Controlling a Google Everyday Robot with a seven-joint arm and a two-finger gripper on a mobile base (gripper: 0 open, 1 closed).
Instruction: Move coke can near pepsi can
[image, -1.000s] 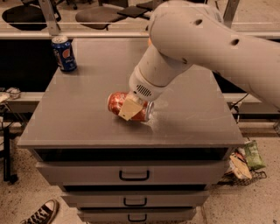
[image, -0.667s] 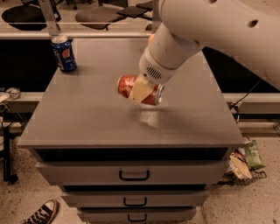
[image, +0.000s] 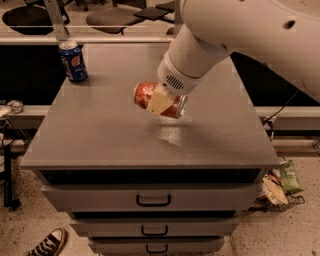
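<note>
My gripper needs to set the coke can free on the grey cabinet top close beside the pepsi can (image: 105, 74), toward the middle.
The coke can (image: 145, 95), red-orange with silver ends, lies on its side in my gripper (image: 161, 102), lifted above the middle of the grey cabinet top (image: 105, 135). One cream finger pad (image: 159, 102) presses across the can's front; the gripper is shut on it. The pepsi can (image: 73, 61), dark blue with a round logo, stands upright at the far left corner of the top, well to the left of the held can.
The cabinet has several drawers with dark handles (image: 153, 200) below the front edge. A snack bag and wire basket (image: 282, 184) lie on the floor at the right. A shoe (image: 49, 243) is at the lower left. Chairs stand behind.
My gripper has lifted the coke can off the cabinet top and carried it up and slightly right. The pepsi can has not moved.
</note>
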